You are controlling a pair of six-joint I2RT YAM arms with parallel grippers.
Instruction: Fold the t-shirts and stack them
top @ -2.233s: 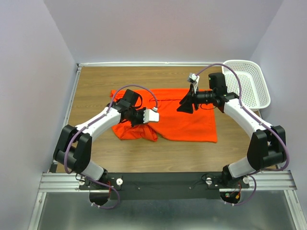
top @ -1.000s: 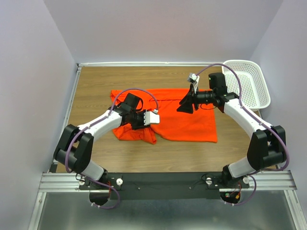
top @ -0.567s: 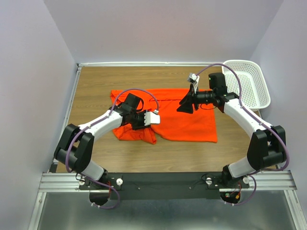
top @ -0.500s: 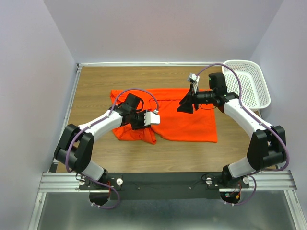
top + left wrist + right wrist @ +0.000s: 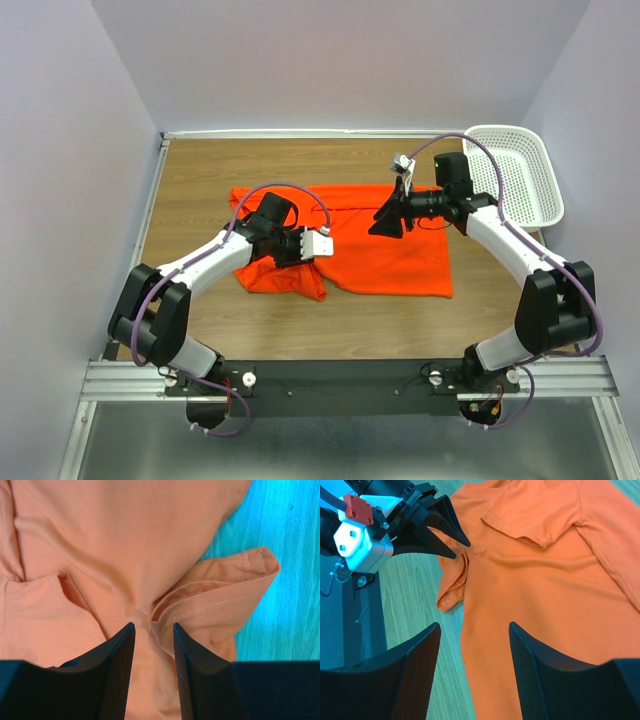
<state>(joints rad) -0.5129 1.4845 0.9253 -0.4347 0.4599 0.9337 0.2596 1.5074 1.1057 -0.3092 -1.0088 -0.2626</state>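
Observation:
My right gripper will grip the near hem corner [image 5: 449, 295] of the orange-red t-shirt, toward the white basket.
The orange-red t-shirt [image 5: 385, 250] lies mostly flat in the middle of the wooden table [image 5: 200, 170], its left part bunched up [image 5: 280, 275]. My left gripper [image 5: 288, 255] points down onto that bunched part. In the left wrist view its jaws [image 5: 153, 626] stand open, their tips on either side of a small fabric ridge beside a folded sleeve [image 5: 225, 595]. The right wrist view shows the same gripper [image 5: 461, 551] touching the shirt [image 5: 545, 580] at the sleeve seam. My right gripper [image 5: 388, 220] hovers open over the shirt's upper middle, nothing between its fingers [image 5: 475, 630].
A white perforated basket [image 5: 515, 170] stands at the back right corner, just behind the right arm. Walls close the table on the left, back and right. Bare wood shows left of the shirt and along the near edge.
The left gripper has lowered a little and opened on the bunched fabric. The right arm and the shirt's flat part have not moved.

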